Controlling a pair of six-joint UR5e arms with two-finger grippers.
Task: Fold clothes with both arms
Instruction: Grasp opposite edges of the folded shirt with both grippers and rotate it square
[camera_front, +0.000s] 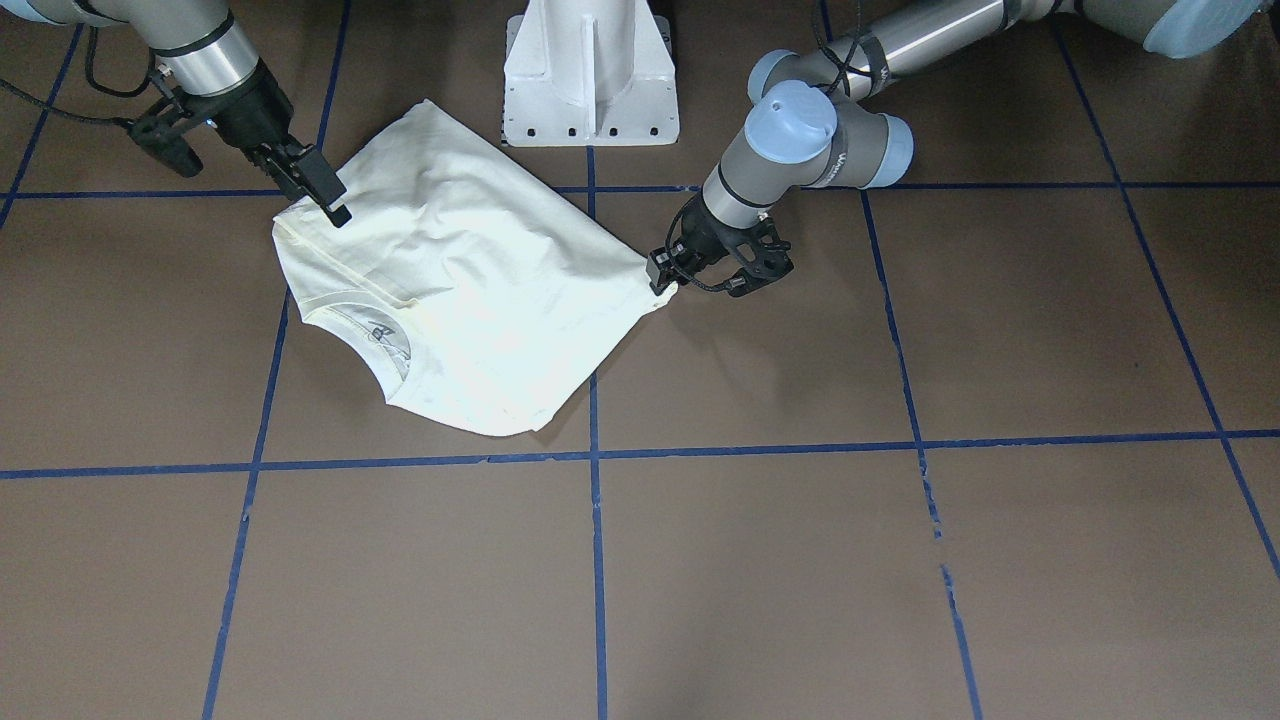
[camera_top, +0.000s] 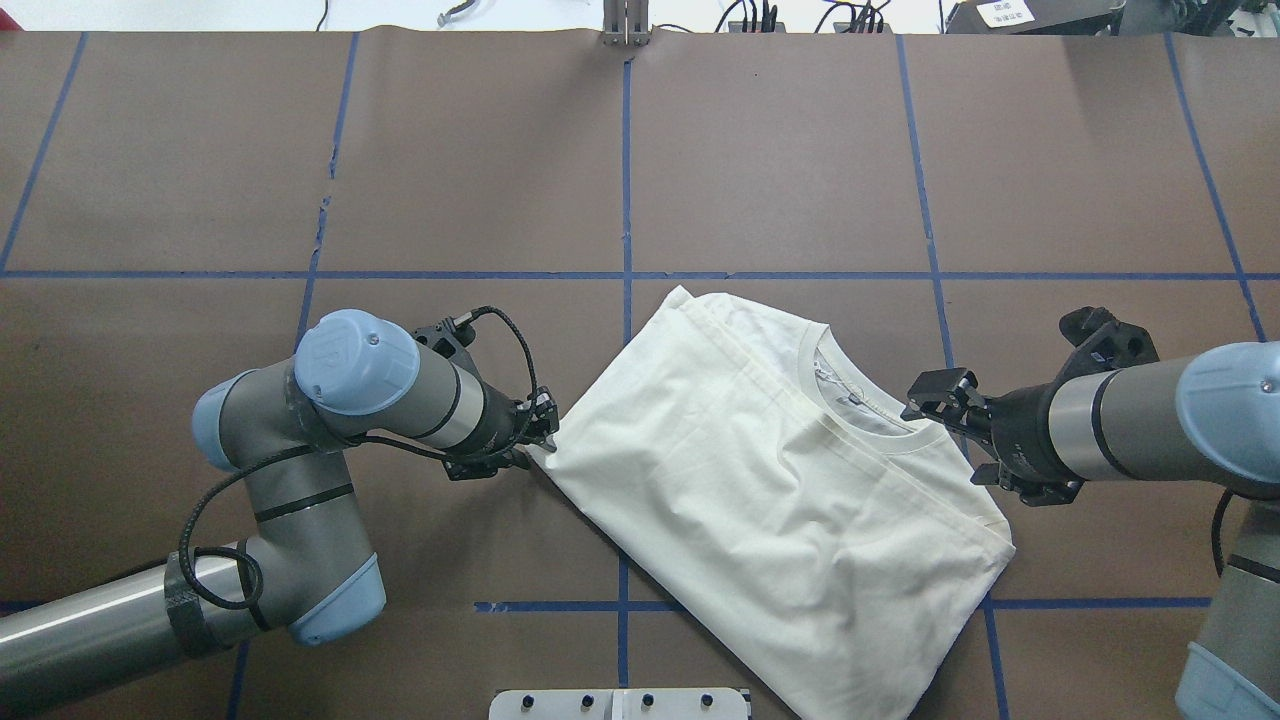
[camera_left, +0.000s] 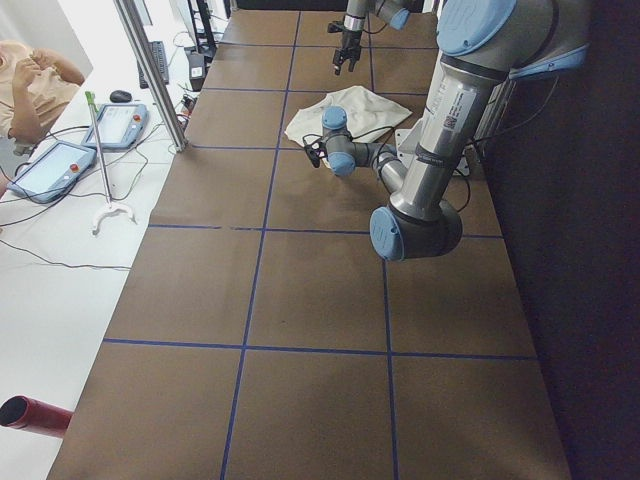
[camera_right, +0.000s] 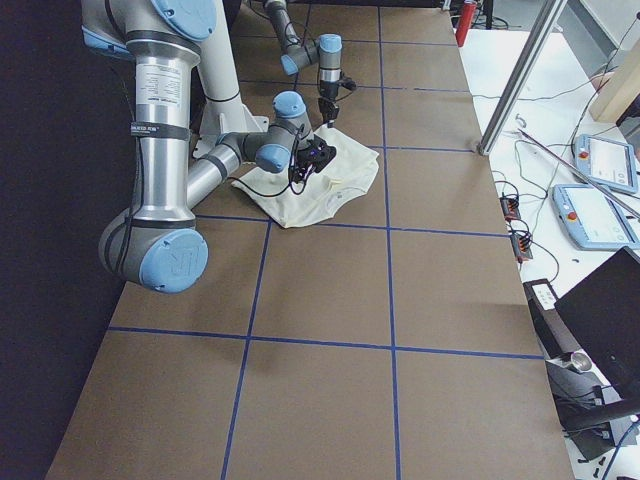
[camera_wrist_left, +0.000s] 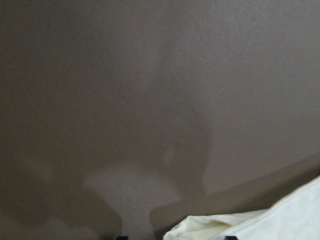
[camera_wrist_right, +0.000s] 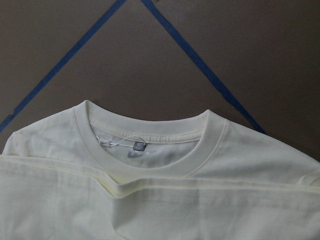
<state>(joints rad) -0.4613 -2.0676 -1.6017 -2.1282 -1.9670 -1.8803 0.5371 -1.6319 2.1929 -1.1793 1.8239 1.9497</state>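
Note:
My left gripper is going to release the cream T-shirt's corner on the bare table (camera_front: 689, 516) just past the blue tape crossing that faces the pedestal.
A cream T-shirt (camera_front: 470, 290) lies folded on the brown table, its collar (camera_top: 860, 400) towards my right arm. My left gripper (camera_top: 540, 435) is low at the shirt's pointed left corner. In the left wrist view its fingertips show far apart at the bottom edge, with the cloth corner (camera_wrist_left: 280, 220) beside them, so it looks open. My right gripper (camera_top: 930, 395) hovers open just off the shirt's edge next to the collar and holds nothing. The right wrist view looks down on the collar (camera_wrist_right: 150, 150) and label.
The white pedestal base (camera_front: 590, 70) stands just behind the shirt. Blue tape lines (camera_top: 625, 180) mark a grid on the table. Beyond the far edge are cables, teach pendants (camera_right: 590, 160) and an operator's seat (camera_left: 30, 80).

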